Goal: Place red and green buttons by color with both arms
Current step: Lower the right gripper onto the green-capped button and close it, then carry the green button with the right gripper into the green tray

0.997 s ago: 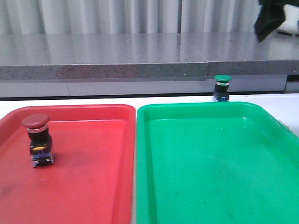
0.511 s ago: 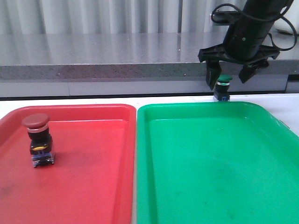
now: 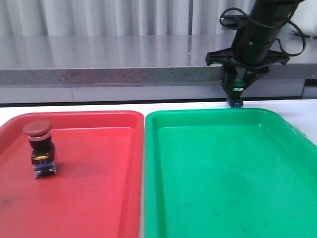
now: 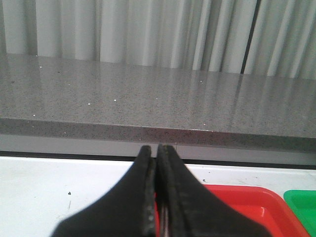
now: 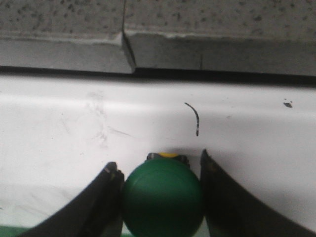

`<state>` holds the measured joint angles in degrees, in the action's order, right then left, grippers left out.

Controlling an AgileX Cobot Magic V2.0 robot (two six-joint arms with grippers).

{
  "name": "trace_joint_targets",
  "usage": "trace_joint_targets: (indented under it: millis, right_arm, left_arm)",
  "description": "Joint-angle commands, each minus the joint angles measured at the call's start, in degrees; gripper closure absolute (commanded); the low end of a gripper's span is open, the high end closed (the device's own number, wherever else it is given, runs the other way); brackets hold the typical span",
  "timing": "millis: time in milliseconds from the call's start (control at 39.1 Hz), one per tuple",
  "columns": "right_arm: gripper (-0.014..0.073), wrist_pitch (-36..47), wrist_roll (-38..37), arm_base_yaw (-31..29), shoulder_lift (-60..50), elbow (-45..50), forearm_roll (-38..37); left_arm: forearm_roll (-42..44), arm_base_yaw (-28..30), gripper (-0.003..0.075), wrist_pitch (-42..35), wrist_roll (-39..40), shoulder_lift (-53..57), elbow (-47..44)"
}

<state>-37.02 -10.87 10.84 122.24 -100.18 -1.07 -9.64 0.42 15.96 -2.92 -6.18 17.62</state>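
Observation:
Next, my right gripper releases the green button on the bottom of the green tray [image 3: 237, 174], near its middle.
The red button [image 3: 39, 146], with dull red cap, black body and yellow band, stands upright in the red tray [image 3: 99, 198] at its left. The green button [image 3: 236, 101] stands on the white table just behind the green tray [image 3: 223, 173]. My right gripper [image 3: 238, 85] has come down over it, a finger on either side of the green cap [image 5: 163, 200]. The right gripper [image 5: 158, 160] looks closed against the cap. My left gripper [image 4: 154, 148] is shut and empty, over the table near the red tray's corner [image 4: 247, 197]; it is not in the front view.
A grey speckled counter ledge [image 3: 109, 69] runs along the back, just behind the green button. The two trays lie side by side and fill the near table. A corner of the green tray [image 4: 302, 205] shows in the left wrist view.
My right arm came down from the upper right onto the green button. Its fingers, spread wide half a second ago, have closed in around the cap. The red button has not moved.

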Motion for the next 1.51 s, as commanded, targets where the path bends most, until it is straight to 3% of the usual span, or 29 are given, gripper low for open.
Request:
trace_joint_targets:
  millis: [0,153,307,690,869,1125,1227,1380,1483]
  right_arm:
    - [0.0466,1.6,0.0,-0.5,-6.0,-2.0,-0.1]
    - [0.0465,-0.8,0.0,-0.1,-10.9,-1.5,-0.1]
    - [0.0465,1.5,0.1,1.4,-18.6,5.2,-0.1]
    - [0.0463,12.3,0.0,11.6,-40.3,39.2,1.1]
    - [0.0463,18.4,0.0,15.7,-39.8,48.4,1.4]
    - [0.0456,19.6,0.0,16.2,-36.6,49.8,1.5]
    - [0.0368,19.5,0.0,16.2,-36.7,49.8,1.5]
    - [0.0148,18.9,0.0,16.2,-36.7,49.8,1.5]
    - [0.0069,18.5,0.0,16.2,-37.0,49.5,2.7]
  left_arm:
    - [-0.2,0.2,0.0740,-4.8,0.2,-0.6,1.4]
    - [-0.2,0.2,0.0740,-4.8,0.2,-0.6,1.4]
    - [-0.2,0.2,0.0740,-4.8,0.2,-0.6,1.4]
    - [-0.2,0.2,0.0740,-4.8,0.2,-0.6,1.4]
    - [-0.2,0.2,0.0740,-4.8,0.2,-0.6,1.4]
    - [-0.2,0.2,0.0740,-4.8,0.2,-0.6,1.4]
    - [-0.2,0.2,0.0740,-4.8,0.2,-0.6,1.4]
    - [-0.2,0.2,0.0740,-4.8,0.2,-0.6,1.4]
    - [-0.2,0.2,0.0740,-4.8,0.2,-0.6,1.4]
